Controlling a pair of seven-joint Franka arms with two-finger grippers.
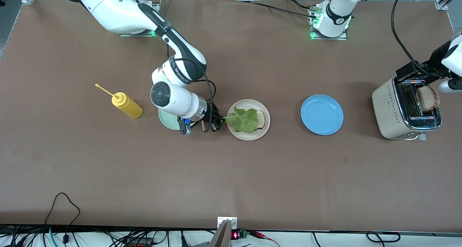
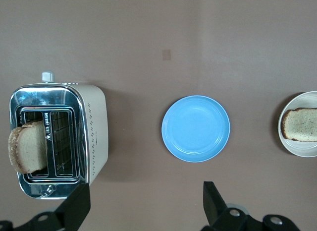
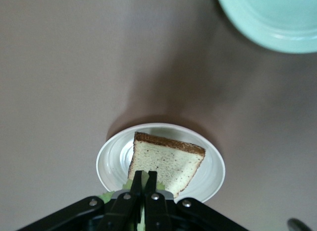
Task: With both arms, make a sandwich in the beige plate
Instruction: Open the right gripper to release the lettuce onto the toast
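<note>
Next, my right gripper lets go of the lettuce leaf, which will set it on top of the bread slice in the beige plate (image 1: 247, 125) (image 3: 148, 162).
One bread slice (image 1: 260, 119) lies in the beige plate (image 1: 266, 128). My right gripper (image 1: 217, 123) hangs over the plate's edge toward the right arm's end, shut on the stalk of a ruffled green lettuce leaf (image 1: 243, 121) that spreads over part of the slice. In the right wrist view the shut gripper (image 3: 150, 174) pinches the lettuce (image 3: 127, 184) above the bread (image 3: 166, 161) and plate (image 3: 111, 159). A second slice (image 1: 428, 97) stands in the toaster (image 1: 391, 111). My left gripper (image 2: 144, 191) waits open and empty above the table beside the toaster (image 2: 91, 132).
A blue plate (image 1: 322, 115) lies between the beige plate and the toaster. The mint-green plate (image 1: 166, 120) sits partly under the right arm's wrist. A yellow squeeze bottle (image 1: 127, 105) lies toward the right arm's end. Cables run along the table edge nearest the front camera.
</note>
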